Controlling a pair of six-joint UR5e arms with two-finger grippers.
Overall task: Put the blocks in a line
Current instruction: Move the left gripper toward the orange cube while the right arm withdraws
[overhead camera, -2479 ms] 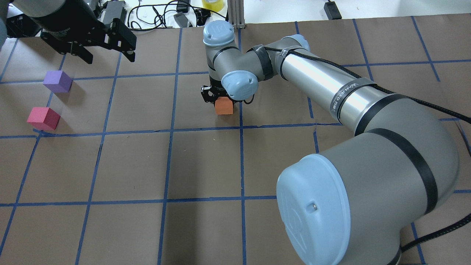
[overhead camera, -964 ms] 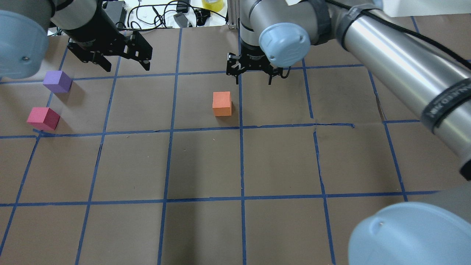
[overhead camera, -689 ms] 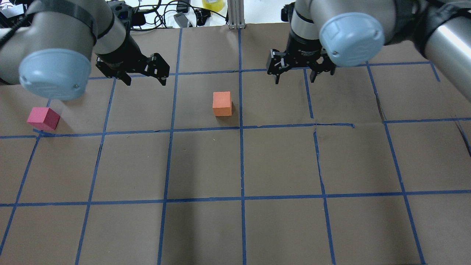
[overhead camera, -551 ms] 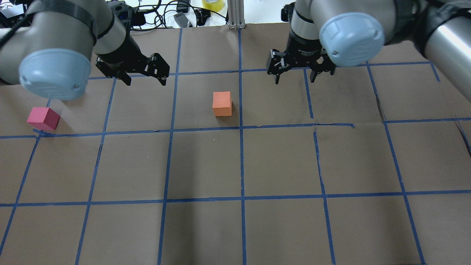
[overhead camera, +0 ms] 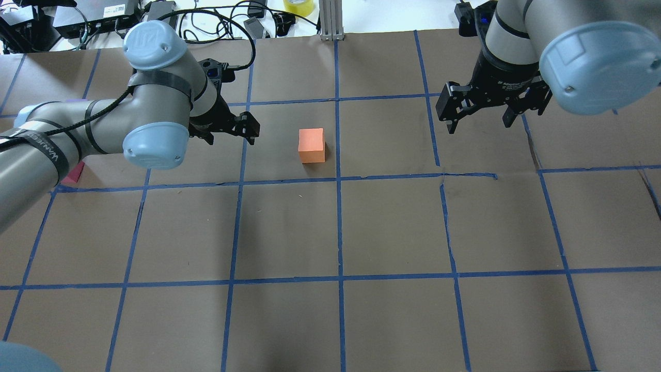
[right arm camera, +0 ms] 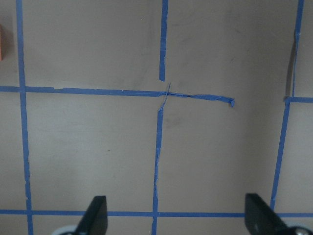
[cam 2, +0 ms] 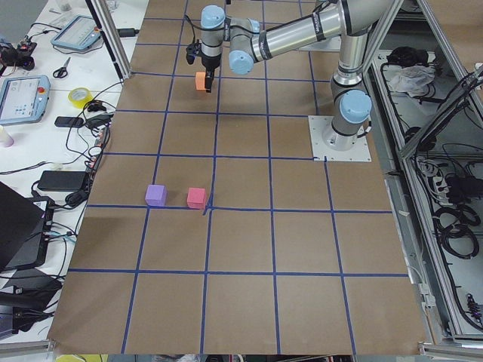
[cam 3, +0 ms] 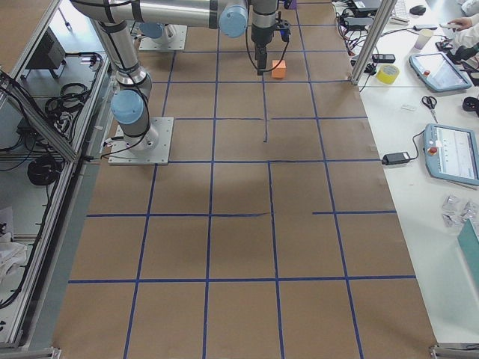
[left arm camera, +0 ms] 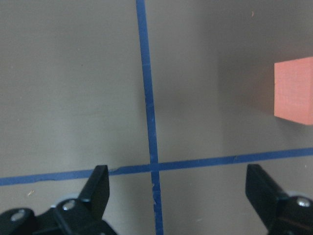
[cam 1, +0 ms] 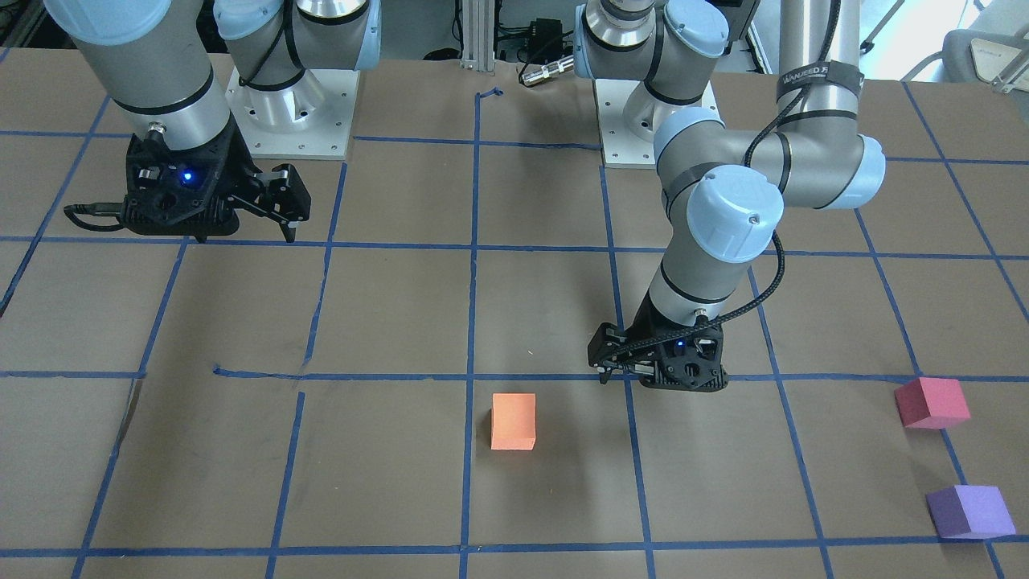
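Next, the left gripper closes on the middle of the orange block (cam 1: 513, 416) (left arm camera: 295, 90), across the side facing the blue tape line and the opposite side.
The orange block (overhead camera: 312, 145) sits on the brown paper near the table's middle, beside a blue tape line. My left gripper (overhead camera: 231, 138) is open and empty, low over the paper about half a grid square left of it; the block shows at the right edge of the left wrist view (left arm camera: 293, 90). My right gripper (overhead camera: 480, 125) is open and empty, over a square to the block's right. The red-pink block (cam 1: 931, 402) and the purple block (cam 1: 969, 511) sit side by side left of the table's middle. In the overhead view my left arm hides the purple block.
Blue tape (overhead camera: 338, 227) marks a grid on the brown paper table (overhead camera: 289, 232). Cables, a tape roll (overhead camera: 298, 6) and electronics lie beyond the far edge. Two arm base plates (cam 1: 289, 112) stand on the robot's side.
My right gripper let go of the orange block, rose and drew back to the right. My left gripper moved right from the purple block's side toward the orange block.
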